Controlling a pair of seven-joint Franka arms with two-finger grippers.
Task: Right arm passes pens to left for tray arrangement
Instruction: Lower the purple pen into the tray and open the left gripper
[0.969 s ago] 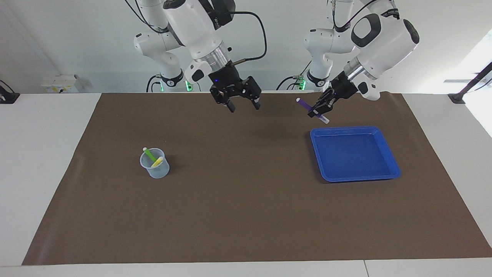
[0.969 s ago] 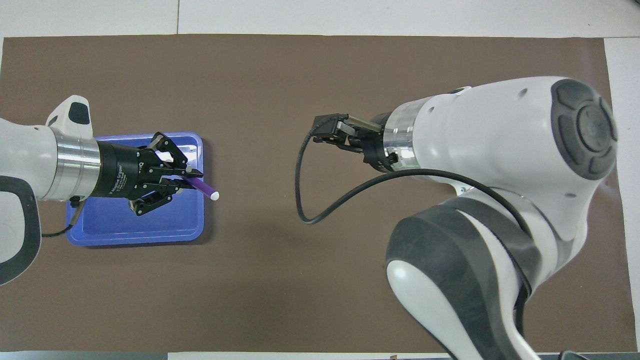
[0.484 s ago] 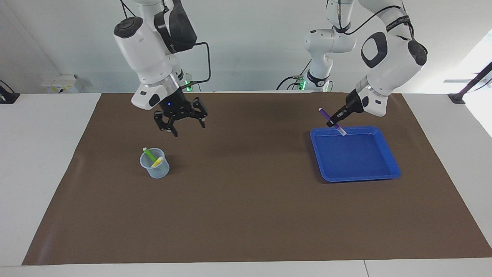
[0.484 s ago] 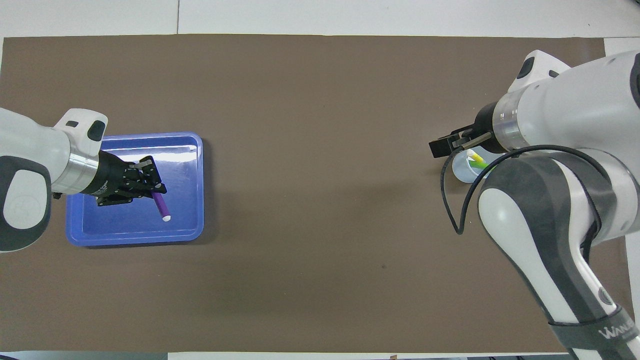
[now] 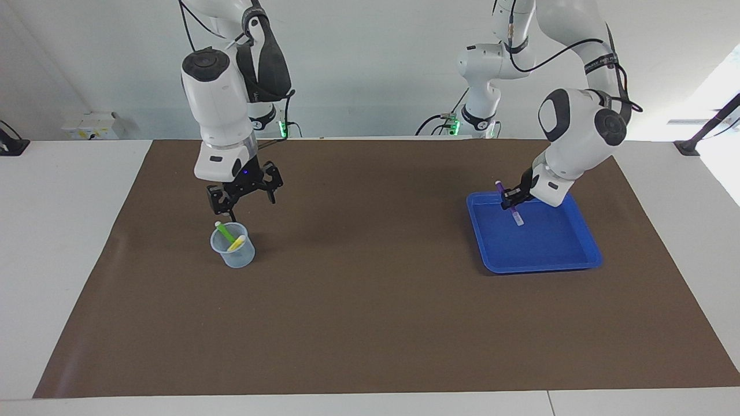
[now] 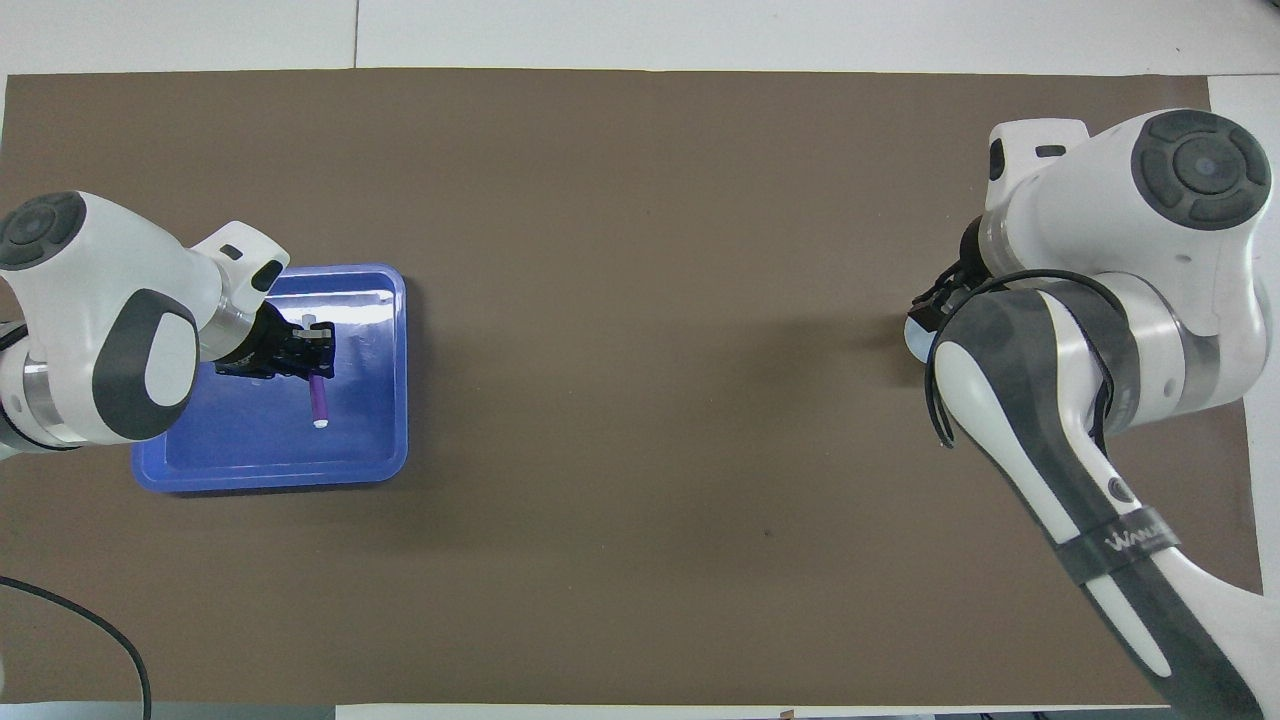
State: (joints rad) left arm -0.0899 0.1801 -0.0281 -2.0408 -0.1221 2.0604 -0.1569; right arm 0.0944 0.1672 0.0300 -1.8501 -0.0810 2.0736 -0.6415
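Note:
My left gripper should release the purple pen on the bottom of the blue tray, toward the edge (image 6: 338,368) that faces the cup.
The blue tray (image 5: 549,240) lies toward the left arm's end of the table; it also shows in the overhead view (image 6: 235,445). My left gripper (image 5: 510,201) is shut on the purple pen (image 5: 515,214) and holds it tilted over the tray, whitish end down, close to the tray floor. The overhead view shows the same gripper (image 6: 312,352) and pen (image 6: 318,402). The green pen (image 5: 224,232) and the yellow pen (image 5: 237,243) stand in a small clear cup (image 5: 234,255). My right gripper (image 5: 243,205) is open and empty just above the cup.
A brown mat (image 5: 370,312) covers most of the white table. In the overhead view the right arm (image 6: 1100,300) hides nearly all of the cup and its pens.
My left gripper has lowered the purple pen from beside the tray's rim down into the tray. My right gripper has swung from the table's middle to above the cup and come down.

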